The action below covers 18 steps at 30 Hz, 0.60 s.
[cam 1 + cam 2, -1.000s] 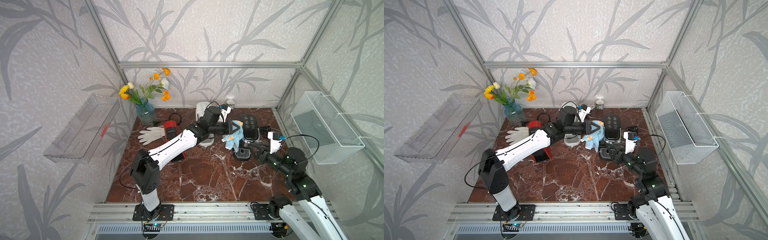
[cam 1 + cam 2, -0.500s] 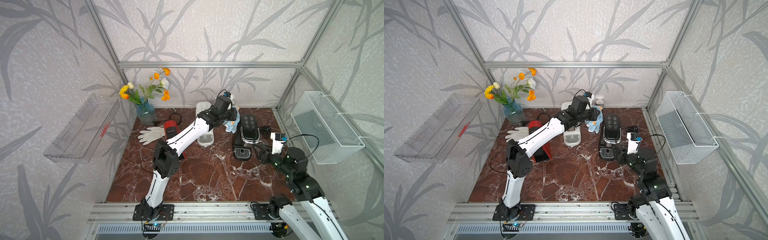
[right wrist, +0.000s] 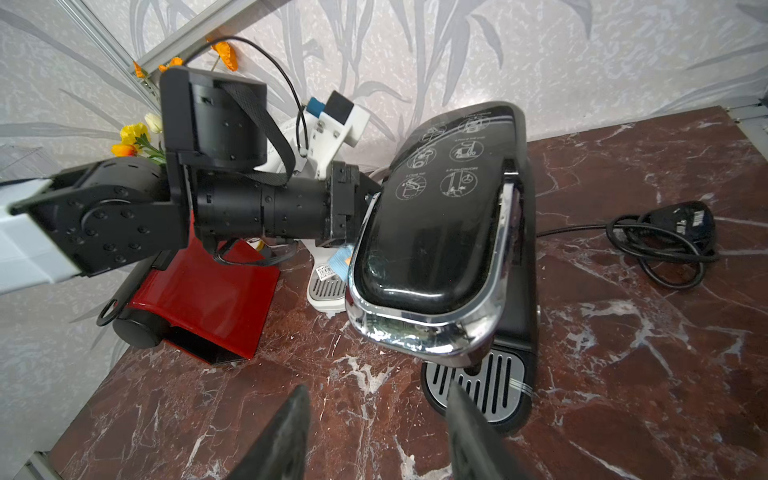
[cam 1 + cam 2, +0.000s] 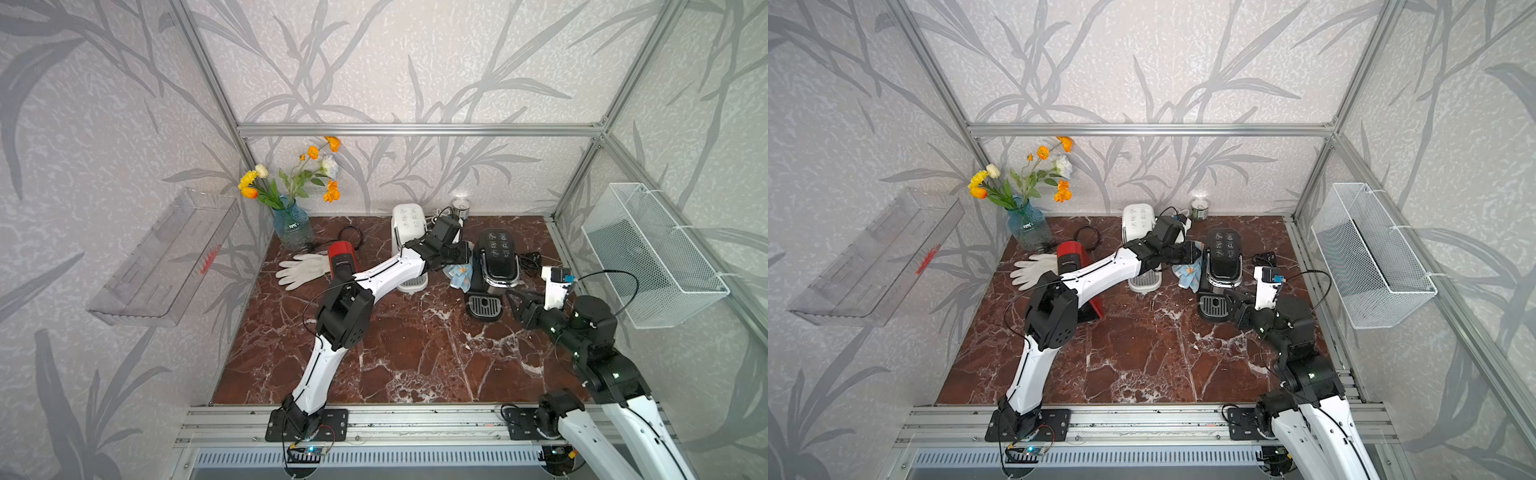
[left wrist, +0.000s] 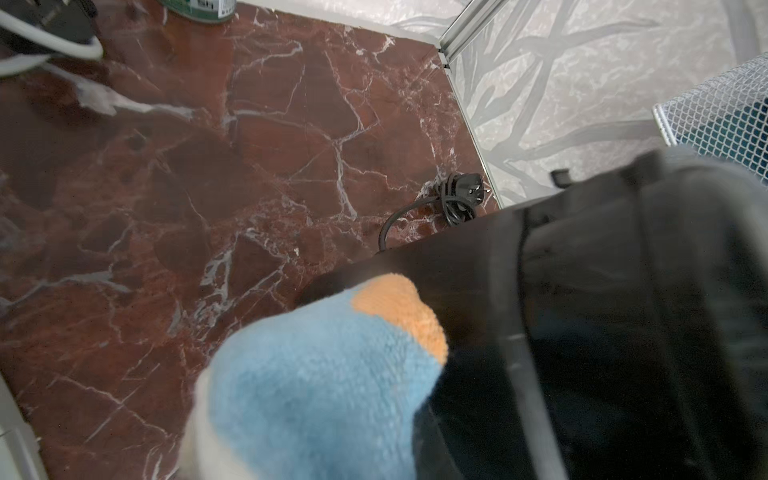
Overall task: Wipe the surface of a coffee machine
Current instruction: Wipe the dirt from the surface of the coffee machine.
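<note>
The blue and orange cloth is in my left gripper, against the machine's dark side. I need to let go of it on the marble top in front of the white coffee machine (image 4: 418, 331).
The black coffee machine (image 4: 496, 257) (image 4: 1224, 257) (image 3: 436, 232) stands at the back right of the marble top. In both top views my left gripper (image 4: 465, 255) (image 4: 1196, 253) is at the machine's left side, shut on a blue and orange cloth (image 4: 459, 276) (image 4: 1188, 274). The cloth (image 5: 324, 382) covers the lower middle of the left wrist view, hides the jaws and lies against the machine's dark side (image 5: 582, 332). My right gripper (image 4: 513, 301) (image 3: 374, 436) is open and holds nothing, well above the table just in front of the machine's drip tray (image 3: 478, 382).
A white coffee machine (image 4: 409, 232) and a red one (image 4: 343, 257) stand left of the black one, with a white glove (image 4: 301, 270) and a flower vase (image 4: 291, 224) beyond. A can (image 4: 460, 205) stands at the back wall. A coiled power cord (image 4: 530, 262) lies right of the black machine.
My left gripper carried the cloth back along the black machine's left side, then forward and down again to where it is now. The right gripper has barely moved and stays open.
</note>
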Each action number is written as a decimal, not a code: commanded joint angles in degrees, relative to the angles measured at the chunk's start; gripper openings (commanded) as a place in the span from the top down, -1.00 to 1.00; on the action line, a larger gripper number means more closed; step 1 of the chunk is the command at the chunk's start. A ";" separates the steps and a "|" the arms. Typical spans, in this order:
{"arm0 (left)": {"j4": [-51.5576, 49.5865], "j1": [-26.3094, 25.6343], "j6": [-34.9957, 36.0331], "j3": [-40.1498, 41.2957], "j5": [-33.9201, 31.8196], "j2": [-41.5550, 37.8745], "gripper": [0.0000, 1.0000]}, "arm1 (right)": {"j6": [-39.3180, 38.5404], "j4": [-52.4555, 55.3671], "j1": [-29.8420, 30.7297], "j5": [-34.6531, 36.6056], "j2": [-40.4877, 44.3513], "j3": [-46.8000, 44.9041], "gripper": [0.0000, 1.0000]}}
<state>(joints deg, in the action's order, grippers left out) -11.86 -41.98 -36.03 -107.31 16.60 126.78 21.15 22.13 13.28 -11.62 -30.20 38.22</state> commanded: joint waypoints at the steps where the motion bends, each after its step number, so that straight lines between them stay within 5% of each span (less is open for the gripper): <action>1: 6.14 -0.42 -2.75 1.42 4.38 0.83 1.00 | 0.45 -2.22 -0.19 -0.69 -0.39 0.80 -0.05; 18: -0.62 -2.86 1.94 4.59 3.71 6.67 1.00 | 0.20 -1.30 -0.21 -0.25 0.48 -0.09 -0.05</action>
<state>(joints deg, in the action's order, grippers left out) -9.50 -42.87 -36.71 -101.62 18.41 131.39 21.21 21.74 13.28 -11.62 -30.00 38.20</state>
